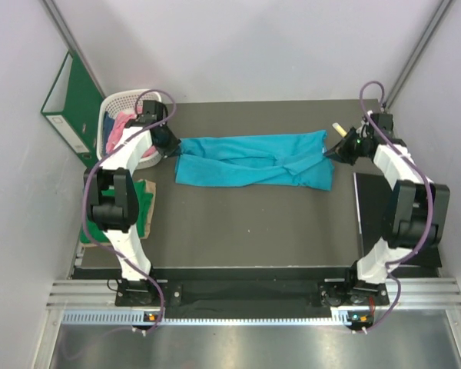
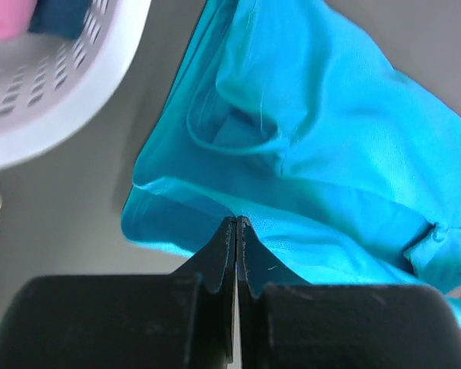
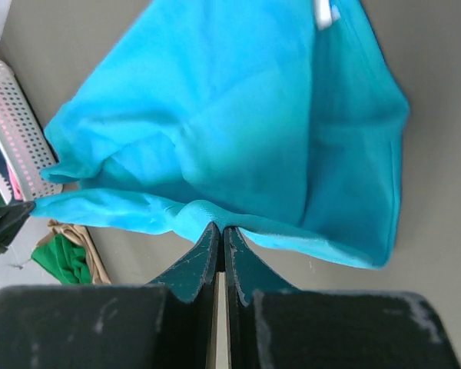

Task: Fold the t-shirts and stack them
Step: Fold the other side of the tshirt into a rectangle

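I need to lay down the teal-blue t-shirt's edge with my left gripper and pinch the bunched fold [image 2: 227, 140], because the t-shirt's upper layer is bunched up at its end by the basket.
A teal-blue t-shirt [image 1: 253, 160] lies stretched left to right across the far half of the dark table, folded into a long band. My left gripper [image 1: 171, 144] is shut on its left end; in the left wrist view the jaws [image 2: 237, 221] pinch the teal-blue t-shirt's [image 2: 315, 131] edge. My right gripper [image 1: 332, 152] is shut on the right end, and the right wrist view shows the jaws [image 3: 220, 228] pinching the hem of the teal-blue t-shirt [image 3: 238, 115]. A pink t-shirt [image 1: 120, 127] lies in the basket. A green t-shirt [image 1: 147, 206] sits beside the left arm.
A white lattice basket [image 1: 114, 104] stands at the far left corner, close to my left gripper. A green ring binder [image 1: 71, 104] leans against the left wall. A black mat [image 1: 371, 201] lies at the right edge under the right arm.
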